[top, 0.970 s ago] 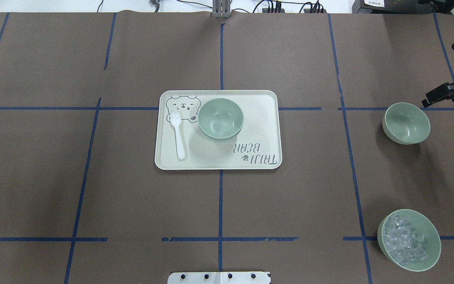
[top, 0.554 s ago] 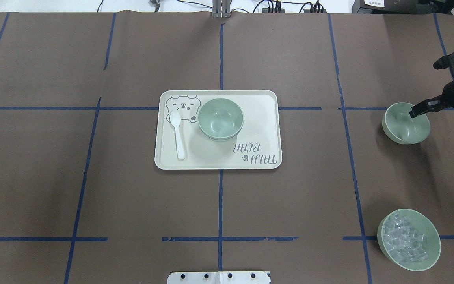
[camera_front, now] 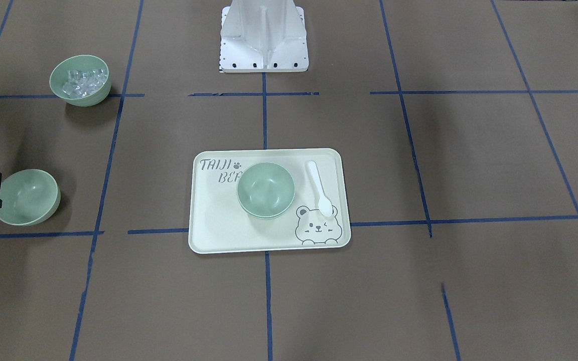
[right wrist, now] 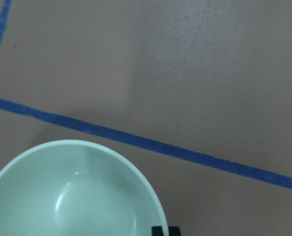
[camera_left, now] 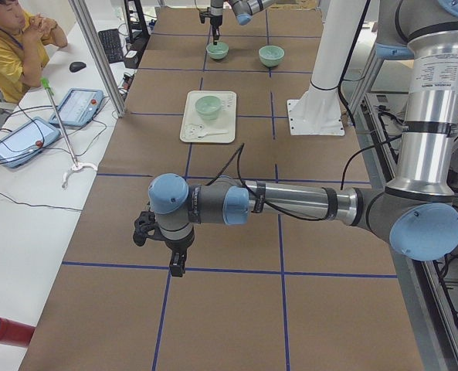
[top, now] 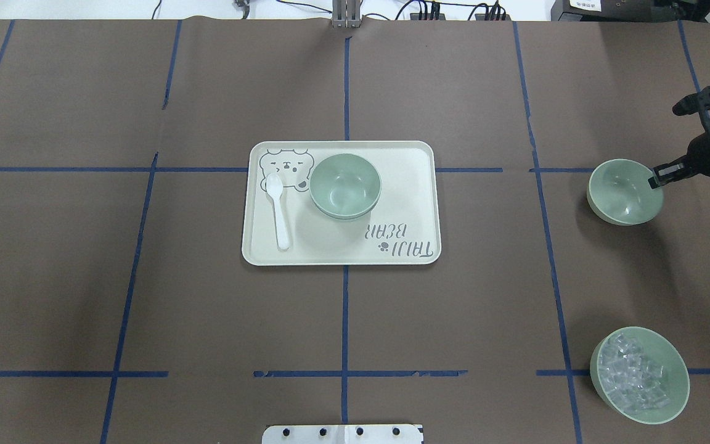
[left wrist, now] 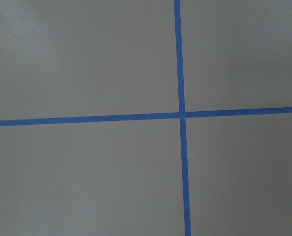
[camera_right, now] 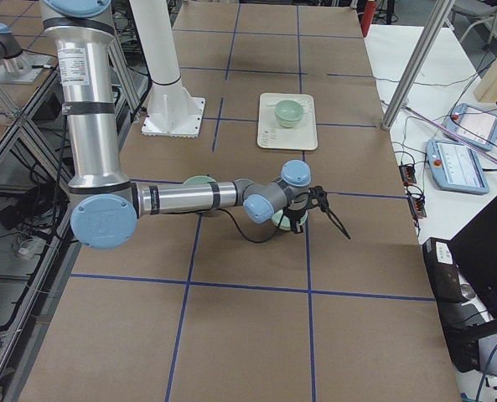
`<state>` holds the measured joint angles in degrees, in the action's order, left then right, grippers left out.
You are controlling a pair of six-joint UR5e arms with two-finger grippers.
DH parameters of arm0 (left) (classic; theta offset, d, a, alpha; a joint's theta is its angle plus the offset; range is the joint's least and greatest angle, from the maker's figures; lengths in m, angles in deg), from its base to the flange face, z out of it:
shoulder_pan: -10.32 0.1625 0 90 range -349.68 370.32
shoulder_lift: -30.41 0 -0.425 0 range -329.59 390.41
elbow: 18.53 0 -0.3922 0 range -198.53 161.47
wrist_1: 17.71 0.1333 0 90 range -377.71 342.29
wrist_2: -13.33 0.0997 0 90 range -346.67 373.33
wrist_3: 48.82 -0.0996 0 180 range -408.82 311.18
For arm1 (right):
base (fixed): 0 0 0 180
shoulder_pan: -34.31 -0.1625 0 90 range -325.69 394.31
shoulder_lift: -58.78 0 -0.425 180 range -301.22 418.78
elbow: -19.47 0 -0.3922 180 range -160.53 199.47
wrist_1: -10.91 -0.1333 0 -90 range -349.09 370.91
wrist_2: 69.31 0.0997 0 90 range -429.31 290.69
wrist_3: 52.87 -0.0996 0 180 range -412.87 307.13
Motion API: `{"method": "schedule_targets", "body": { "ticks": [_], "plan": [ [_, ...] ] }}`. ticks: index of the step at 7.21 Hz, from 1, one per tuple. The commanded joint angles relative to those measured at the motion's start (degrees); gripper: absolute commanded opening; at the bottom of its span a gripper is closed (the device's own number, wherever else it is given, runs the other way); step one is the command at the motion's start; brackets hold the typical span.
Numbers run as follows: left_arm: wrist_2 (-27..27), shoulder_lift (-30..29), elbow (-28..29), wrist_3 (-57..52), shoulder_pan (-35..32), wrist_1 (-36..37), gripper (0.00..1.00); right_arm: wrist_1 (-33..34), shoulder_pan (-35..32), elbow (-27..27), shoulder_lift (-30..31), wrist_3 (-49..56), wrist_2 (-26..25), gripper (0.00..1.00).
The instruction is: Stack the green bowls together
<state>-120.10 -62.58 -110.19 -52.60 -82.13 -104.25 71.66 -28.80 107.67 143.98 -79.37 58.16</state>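
Next, my right gripper releases its green bowl inside the other green bowl on the cream tray (camera_front: pixel 263 189).
One green bowl (top: pixel 620 194) sits at the far right of the table, and it also shows in the front view (camera_front: pixel 28 196). My right gripper (top: pixel 656 180) is shut on that bowl's right rim, with one fingertip (right wrist: pixel 164 230) against the rim's outer side. Another green bowl (top: pixel 345 185) stands on the cream tray (top: pixel 407 197); a second rim under it shows it is nested in a further bowl. My left gripper (camera_left: pixel 174 267) hangs over bare table far from the bowls. It shows only in the left side view, so I cannot tell if it is open.
A matching green bowl with clear ice-like cubes (top: pixel 638 375) stands at the near right. A white spoon (top: pixel 280 213) lies on the tray's left part. The robot's base plate (top: pixel 342 433) is at the near edge. An operator (camera_left: pixel 12 39) sits beside the table.
My right gripper came in from the far right and settled on the right bowl's rim. That bowl has shifted a little to the left. The tray, its bowls and the spoon have not moved.
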Motion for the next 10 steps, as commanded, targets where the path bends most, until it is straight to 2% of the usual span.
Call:
{"method": "schedule_targets", "body": {
  "ticks": [1, 3, 4, 5, 6, 7, 9, 10],
  "plan": [
    [0.27, 0.44, 0.78, 0.17, -0.01, 0.06, 1.00, 5.31, 0.53, 4.76, -5.61, -9.72, 3.05, 0.00],
    [0.27, 1.49, 0.25, 0.18, -0.01, 0.06, 1.00, 8.76, 7.78, 6.45, -16.75, -25.61, 2.18, 0.00],
    [0.10, 1.50, -0.10, 0.18, -0.01, 0.06, 1.00, 10.69, 13.31, 6.19, -23.25, -35.01, -1.66, 0.00],
    [0.01, 1.50, -0.10, 0.18, -0.01, 0.06, 1.00, 15.75, 17.98, 5.84, -29.50, -38.93, -7.44, 0.00],
    [0.01, 1.50, -0.10, 0.18, -0.01, 0.06, 1.00, 21.02, 20.98, 5.32, -34.87, -41.41, -10.71, 0.00],
    [0.01, 1.50, -0.10, 0.18, -0.01, 0.06, 1.00, 22.99, 21.97, 5.05, -37.36, -42.39, -11.27, 0.00],
    [-0.08, 1.50, -0.10, 0.18, -0.01, 0.06, 1.00, 23.01, 25.56, 4.35, -36.95, -42.66, -15.73, 0.00],
    [-0.08, 1.50, -0.19, 0.18, -0.01, 0.06, 1.00, 22.66, 25.93, 2.26, -37.55, -42.84, -16.97, 0.00]
  ]
}}
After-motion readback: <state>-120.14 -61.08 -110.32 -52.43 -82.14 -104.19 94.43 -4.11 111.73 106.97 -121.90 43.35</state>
